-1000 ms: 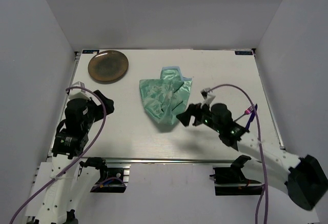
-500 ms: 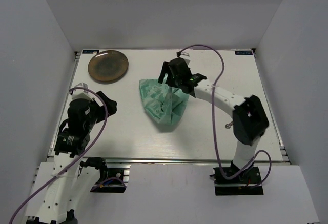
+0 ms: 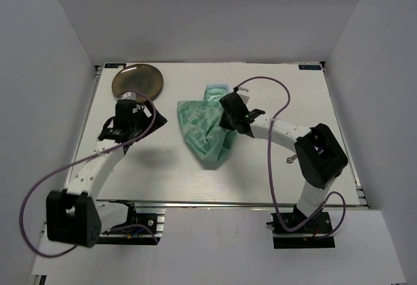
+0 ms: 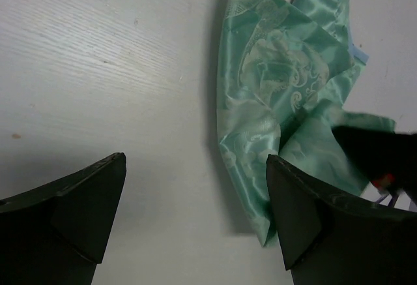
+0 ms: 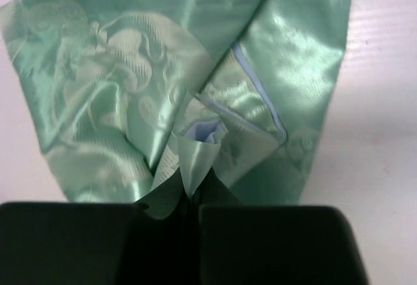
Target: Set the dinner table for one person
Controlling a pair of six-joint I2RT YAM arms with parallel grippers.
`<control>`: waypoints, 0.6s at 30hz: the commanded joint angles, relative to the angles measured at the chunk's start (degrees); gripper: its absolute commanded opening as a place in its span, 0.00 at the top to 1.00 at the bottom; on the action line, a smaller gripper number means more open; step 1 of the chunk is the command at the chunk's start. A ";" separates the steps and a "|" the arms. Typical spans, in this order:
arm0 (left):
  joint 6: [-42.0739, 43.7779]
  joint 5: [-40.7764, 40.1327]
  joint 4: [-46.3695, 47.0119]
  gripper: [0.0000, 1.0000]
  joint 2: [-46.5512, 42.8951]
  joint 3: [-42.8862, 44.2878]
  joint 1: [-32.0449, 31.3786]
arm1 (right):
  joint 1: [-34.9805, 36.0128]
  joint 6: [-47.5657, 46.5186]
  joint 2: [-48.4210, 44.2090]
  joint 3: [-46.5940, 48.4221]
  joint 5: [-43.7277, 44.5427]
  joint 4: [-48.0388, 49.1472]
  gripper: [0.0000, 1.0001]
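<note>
The robot's left gripper should next move to the green placemat's corner (image 3: 180,104) nearest the brown plate and close there, so that both grippers can spread the cloth.
A crumpled green patterned cloth placemat (image 3: 203,127) lies on the white dinner table (image 3: 280,161), a little back of its middle. My right gripper (image 3: 226,119) is at the cloth's right edge. In the right wrist view it (image 5: 194,197) is shut, pinching a raised fold of the placemat (image 5: 163,70). My left gripper (image 3: 151,117) hangs open to the left of the cloth, over bare table. In the left wrist view its fingers (image 4: 85,213) stand wide apart with nothing between them, and the placemat (image 4: 273,83) lies ahead to the right.
A brown round plate (image 3: 138,79) sits at the back left corner, its near edge partly behind my left arm. A metal rail (image 3: 215,203) runs along the table's near edge. Grey walls enclose the table on three sides.
My right gripper came down from the cloth's top edge to its right side and shut on a fold. My left arm stretched forward from its folded pose to near the plate.
</note>
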 commanded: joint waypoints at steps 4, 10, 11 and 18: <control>0.27 8.00 19.10 0.04 23.88 5.50 -0.37 | -1.53 1.65 -11.99 -13.87 -4.83 14.39 1.00; 0.98 10.55 21.67 0.08 44.73 19.23 -0.37 | -1.53 2.97 -19.38 -24.68 -8.09 22.05 1.00; 0.89 11.07 22.55 0.08 45.70 20.28 -0.37 | -1.62 2.88 -20.26 -25.22 -8.62 22.41 1.00; 2.55 10.02 20.46 0.12 54.14 27.93 -0.37 | -1.71 2.70 -22.46 -28.91 -10.90 23.11 1.00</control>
